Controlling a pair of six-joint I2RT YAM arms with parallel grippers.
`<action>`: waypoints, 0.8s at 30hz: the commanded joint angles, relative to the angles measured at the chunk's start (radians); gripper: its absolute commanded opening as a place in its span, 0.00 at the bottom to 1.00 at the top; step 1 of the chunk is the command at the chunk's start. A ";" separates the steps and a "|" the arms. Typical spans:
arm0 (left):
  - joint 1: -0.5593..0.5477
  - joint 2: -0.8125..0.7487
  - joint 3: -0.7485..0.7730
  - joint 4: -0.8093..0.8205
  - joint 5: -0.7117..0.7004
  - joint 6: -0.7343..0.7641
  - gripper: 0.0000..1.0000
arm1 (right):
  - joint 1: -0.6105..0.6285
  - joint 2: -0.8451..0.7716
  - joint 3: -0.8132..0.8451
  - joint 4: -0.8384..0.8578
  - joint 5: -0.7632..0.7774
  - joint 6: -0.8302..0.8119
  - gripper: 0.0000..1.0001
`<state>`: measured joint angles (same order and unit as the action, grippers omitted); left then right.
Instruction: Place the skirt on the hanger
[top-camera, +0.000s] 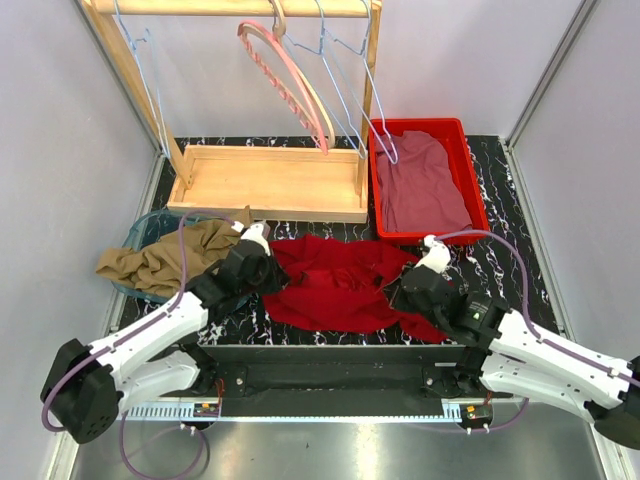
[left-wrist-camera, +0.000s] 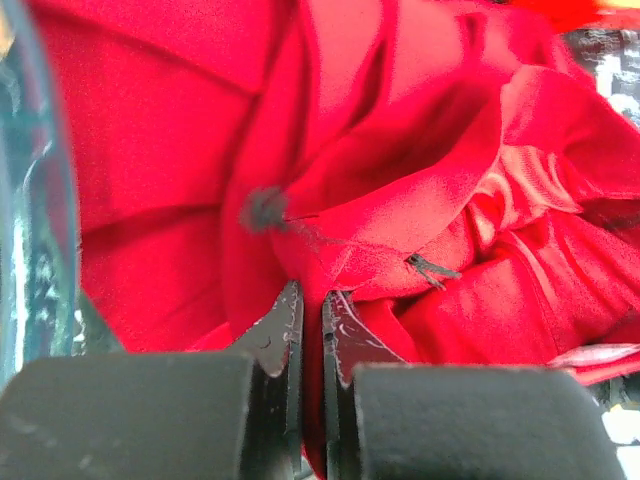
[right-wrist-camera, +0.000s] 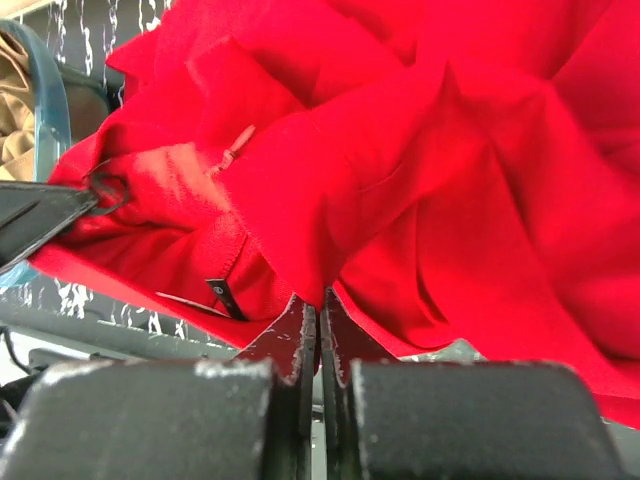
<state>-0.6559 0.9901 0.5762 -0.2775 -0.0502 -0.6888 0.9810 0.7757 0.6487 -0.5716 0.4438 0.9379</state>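
My left gripper is pinching a bunched fold of the skirt away from the skirt's black loop. It should open and take the skirt's waist (left-wrist-camera: 408, 262) next to that loop before lifting.
A red skirt (top-camera: 335, 280) lies bunched on the black marbled table between my two arms. My left gripper (top-camera: 268, 275) is shut on a fold at its left edge; the left wrist view shows red cloth (left-wrist-camera: 400, 200) pinched between the jaws. My right gripper (top-camera: 398, 297) is shut on a fold at its right edge; red cloth (right-wrist-camera: 420, 170) fills the right wrist view. A pink hanger (top-camera: 290, 85) hangs on the wooden rack's rail (top-camera: 230, 8) at the back, beside several pale blue wire hangers (top-camera: 345, 80).
A red bin (top-camera: 474, 180) with a maroon garment stands at the back right. A clear tub (top-camera: 140, 235) with a tan garment (top-camera: 170, 260) sits at the left, next to my left gripper. The rack's wooden base tray (top-camera: 270, 180) lies behind the skirt.
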 joint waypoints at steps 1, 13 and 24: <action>0.029 0.053 -0.039 0.024 -0.224 -0.057 0.00 | -0.018 0.017 -0.044 0.032 0.007 0.039 0.00; 0.065 0.317 0.045 -0.147 -0.501 -0.150 0.00 | -0.018 0.250 0.019 0.185 -0.040 -0.019 0.00; 0.263 0.222 0.037 -0.158 -0.406 -0.154 0.00 | -0.016 0.398 0.095 0.239 -0.025 -0.077 0.00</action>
<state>-0.4755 1.2762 0.6277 -0.3557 -0.3347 -0.8871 0.9787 1.1488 0.6960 -0.2691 0.3534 0.9257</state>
